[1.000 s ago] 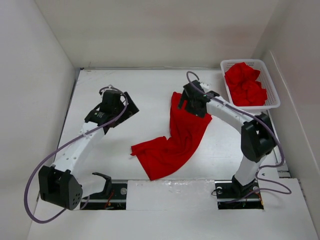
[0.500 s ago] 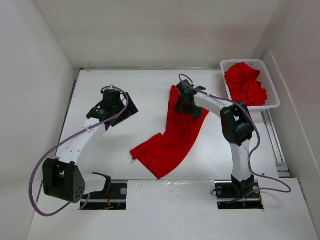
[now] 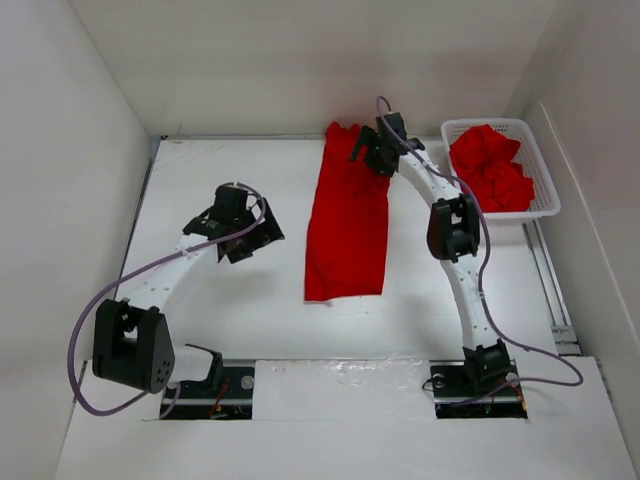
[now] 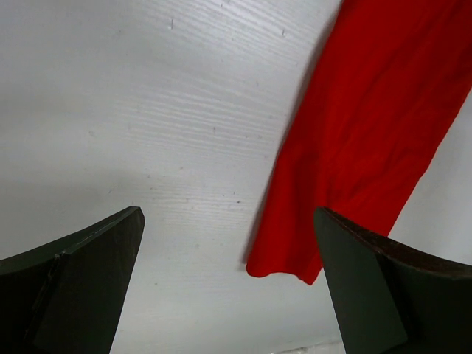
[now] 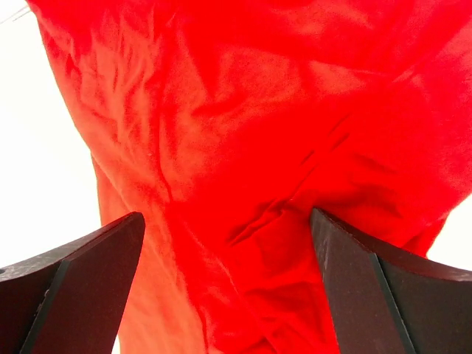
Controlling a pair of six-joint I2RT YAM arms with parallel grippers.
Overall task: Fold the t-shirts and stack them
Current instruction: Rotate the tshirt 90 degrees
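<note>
The red t-shirt's near corner (image 3: 309, 293) (image 4: 258, 262) is the one closest to my left arm. My left gripper goes there next and closes on it.
One red t-shirt (image 3: 346, 225) lies stretched in a long strip down the middle of the table, from the far edge toward the near side. It also shows in the left wrist view (image 4: 361, 133) and fills the right wrist view (image 5: 243, 110). My right gripper (image 3: 368, 152) is at the shirt's far end, reaching far out. In its wrist view the right gripper (image 5: 225, 221) has its jaws wide apart, right over the cloth. My left gripper (image 3: 250, 236) is open and empty above bare table, left of the shirt; the left gripper (image 4: 227, 214) faces the shirt's near corner.
A white mesh basket (image 3: 540, 205) at the far right holds several more crumpled red shirts (image 3: 490, 170). White walls close in the table (image 3: 220, 300) on the left, back and right. The arm bases sit at the near edge.
My right arm has stretched toward the far edge, pulling the shirt from a crumpled diagonal heap into a straight flat strip. My left gripper has shifted slightly right and nearer.
</note>
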